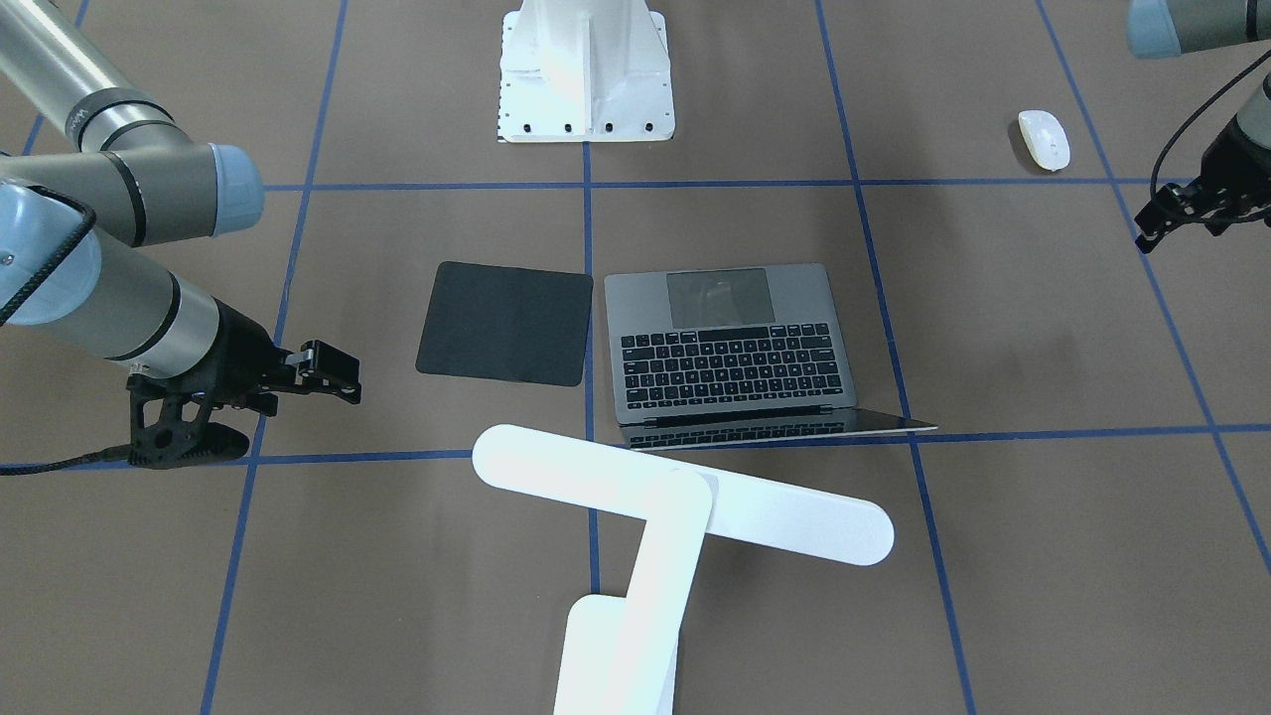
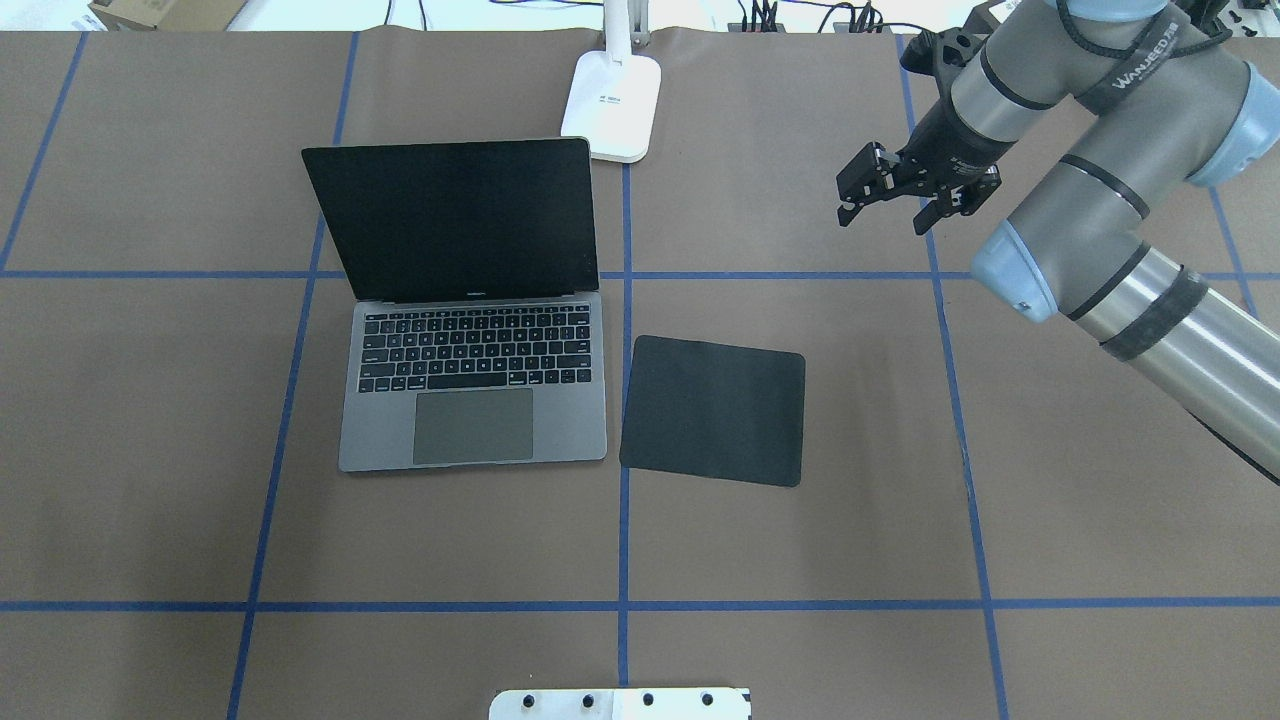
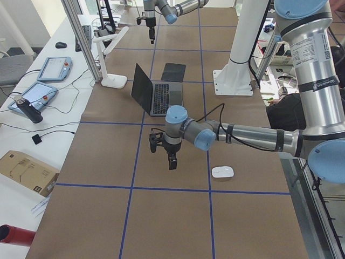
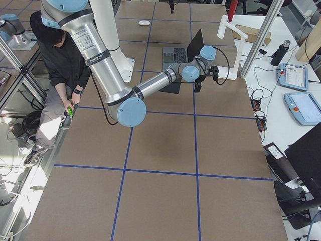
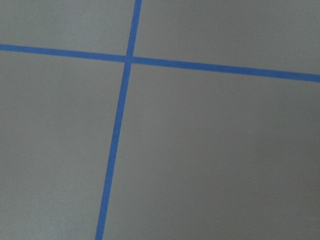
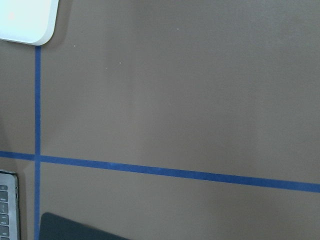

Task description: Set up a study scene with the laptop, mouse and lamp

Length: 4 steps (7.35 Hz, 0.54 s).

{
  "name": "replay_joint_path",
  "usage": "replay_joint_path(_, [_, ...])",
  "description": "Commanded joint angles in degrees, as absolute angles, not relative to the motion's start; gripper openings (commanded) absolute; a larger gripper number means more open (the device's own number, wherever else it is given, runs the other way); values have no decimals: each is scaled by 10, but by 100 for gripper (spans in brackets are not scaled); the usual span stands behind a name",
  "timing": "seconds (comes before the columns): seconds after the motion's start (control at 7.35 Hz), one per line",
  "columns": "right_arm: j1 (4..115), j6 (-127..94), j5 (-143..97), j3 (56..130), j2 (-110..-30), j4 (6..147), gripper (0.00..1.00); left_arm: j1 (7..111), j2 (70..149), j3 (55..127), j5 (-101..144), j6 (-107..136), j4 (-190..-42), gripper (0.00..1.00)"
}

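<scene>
I will next move my left gripper over to the white mouse, where it should grab it by the sides of its back half (image 1: 1040, 129), behind the scroll wheel.
The laptop (image 2: 470, 390) stands open on the brown table, its dark screen (image 2: 450, 215) upright. Behind its right corner is the lamp's white base (image 2: 612, 105); the lamp head (image 1: 685, 492) hangs above the base. The white mouse (image 1: 1044, 139) lies alone far out on the robot's left side. My left gripper (image 1: 1177, 223) hovers open and empty beside the mouse, a short way off. My right gripper (image 2: 890, 205) hangs open and empty above bare table, right of the lamp base. The mouse does not show in the overhead view.
A black mouse pad (image 2: 714, 410) lies flat just right of the laptop. The white ribbed robot pedestal (image 1: 586, 70) stands at the table's robot side. A seated person (image 4: 60, 60) is beside the table. Tablets and cables (image 3: 48, 75) lie on a side bench.
</scene>
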<state>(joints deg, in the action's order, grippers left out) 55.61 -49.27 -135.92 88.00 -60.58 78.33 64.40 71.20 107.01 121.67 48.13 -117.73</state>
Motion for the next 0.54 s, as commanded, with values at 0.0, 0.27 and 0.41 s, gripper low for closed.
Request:
replay_joint_path(0.0, [561,-464,-1354,890,-635,801,100,530,646,1055,1205,684,-1337,100])
replay_joint_path(0.27, [569,-392,-1342,928,-666,870,100,380,607,1056,1117,806,-1401,100])
replay_joint_path(0.41, [572,-374,-1332,959,-673,910,100,368,569,1056,1117,803,-1444,100])
